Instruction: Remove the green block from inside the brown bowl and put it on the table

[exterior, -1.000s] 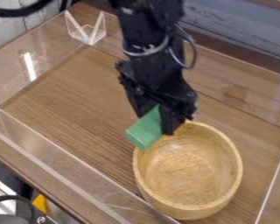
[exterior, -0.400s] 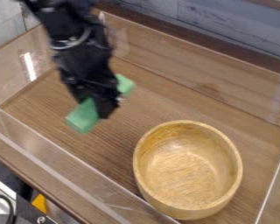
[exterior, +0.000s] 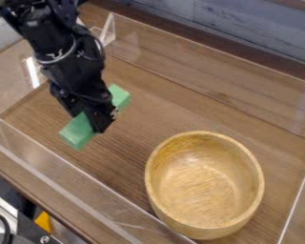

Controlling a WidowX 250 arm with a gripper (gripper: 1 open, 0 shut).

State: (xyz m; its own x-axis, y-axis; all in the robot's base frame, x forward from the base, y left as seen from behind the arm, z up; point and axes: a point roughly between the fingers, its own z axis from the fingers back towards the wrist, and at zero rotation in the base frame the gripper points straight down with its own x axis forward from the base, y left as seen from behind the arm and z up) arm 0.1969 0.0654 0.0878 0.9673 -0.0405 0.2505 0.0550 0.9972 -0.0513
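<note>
My gripper is to release the green block on the bare wood point(exterior: 123, 141), next to the brown bowl, so I will set it down there.
The green block point(exterior: 81, 130) is clamped between the black fingers of my gripper point(exterior: 94, 116), tilted, with its lower end near the table point(exterior: 181, 105) at the left. One end of the block sticks out below the fingers, the other shows at the upper right. The brown bowl point(exterior: 205, 183) sits at the front right with nothing inside it, well apart from the gripper.
Clear acrylic walls point(exterior: 79, 205) border the tabletop on the front and left. A small clear stand point(exterior: 102, 29) sits at the back left. A grey surface lies beyond the far edge.
My arm has carried the green block from just above the bowl's left rim leftward across the table, and it now hangs lower at the left side.
</note>
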